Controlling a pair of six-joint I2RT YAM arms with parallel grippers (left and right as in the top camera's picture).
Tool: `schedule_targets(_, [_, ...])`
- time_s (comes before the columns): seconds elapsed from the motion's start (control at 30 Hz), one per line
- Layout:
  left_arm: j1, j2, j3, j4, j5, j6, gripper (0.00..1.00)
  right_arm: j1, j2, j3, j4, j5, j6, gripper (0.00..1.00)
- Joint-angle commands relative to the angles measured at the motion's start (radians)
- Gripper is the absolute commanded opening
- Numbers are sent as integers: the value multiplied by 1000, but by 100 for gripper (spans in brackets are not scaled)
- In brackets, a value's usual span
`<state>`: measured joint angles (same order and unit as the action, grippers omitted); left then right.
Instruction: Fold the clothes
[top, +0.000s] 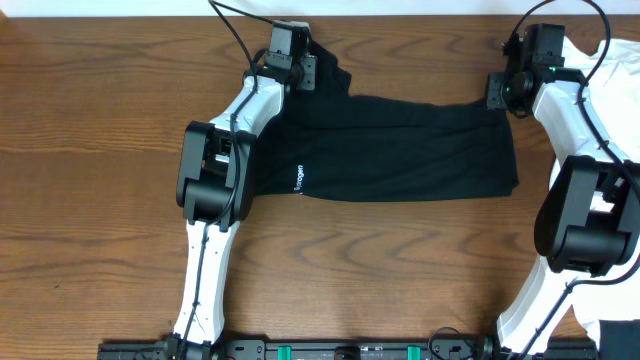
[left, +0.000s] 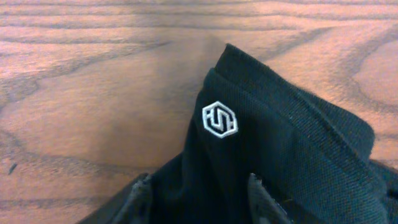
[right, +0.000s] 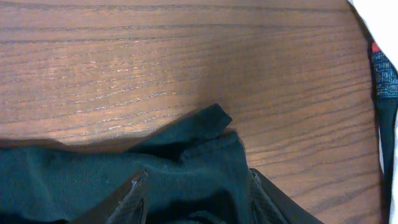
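Note:
The corner of the sleeve sticks out beyond the spread fingers of my left gripper, so it should reach farther and pinch the garment at the white hexagon logo (left: 219, 119).
A black garment (top: 400, 150) lies folded flat at the back middle of the wooden table, with small white print at its front left edge. My left gripper (top: 308, 72) is at its back left corner, over the sleeve. In the left wrist view the fingers (left: 196, 193) are spread with black fabric (left: 280, 162) between them; a white hexagon logo (left: 219, 119) shows on the sleeve. My right gripper (top: 497, 92) is at the back right corner. Its fingers (right: 196, 193) are spread around a bunched fold of the fabric (right: 186, 155).
White cloth (top: 622, 60) lies at the table's back right, beside the right arm; it shows in the right wrist view (right: 380, 18) with a red and blue item (right: 385, 74) below it. Another white item (top: 620, 335) sits at the front right corner.

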<state>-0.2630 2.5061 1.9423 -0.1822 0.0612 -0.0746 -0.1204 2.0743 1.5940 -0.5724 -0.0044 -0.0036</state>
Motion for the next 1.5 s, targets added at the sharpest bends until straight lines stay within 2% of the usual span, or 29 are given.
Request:
schedule_targets(0.0, [5, 40, 1, -65, -64, 21, 42, -3, 21, -10, 0, -3, 7, 49])
schedule_targets(0.1, [5, 40, 1, -126, -107, 31, 41, -3, 21, -11, 0, -3, 6, 49])
schedule_targets(0.37, [3, -8, 1, -218, -106, 40, 43, -5, 21, -13, 1, -2, 6, 53])
schedule_targets(0.43, [3, -33, 1, -220, -103, 40, 54, -6, 24, -14, 8, 2, 5, 54])
schedule_targets(0.47, [3, -45, 1, -218, -103, 40, 58, -6, 27, -16, 14, 2, 2, 55])
schedule_targets(0.63, [3, -90, 1, -171, -95, 40, 60, -7, 74, -20, 51, 5, -3, 55])
schedule_targets(0.7, [3, -90, 1, -146, -95, 40, 63, -7, 100, -20, 67, 4, -14, 56])
schedule_targets(0.87, [3, -88, 1, -95, -83, 29, 63, -6, 166, -20, 115, 0, -39, 55])
schedule_targets(1.03, [3, -88, 1, -40, 6, 28, 64, -6, 200, -20, 126, 0, -39, 54])
schedule_targets(1.47, [5, -45, 1, 9, 9, 3, 63, -5, 211, -20, 108, 0, -38, 52])
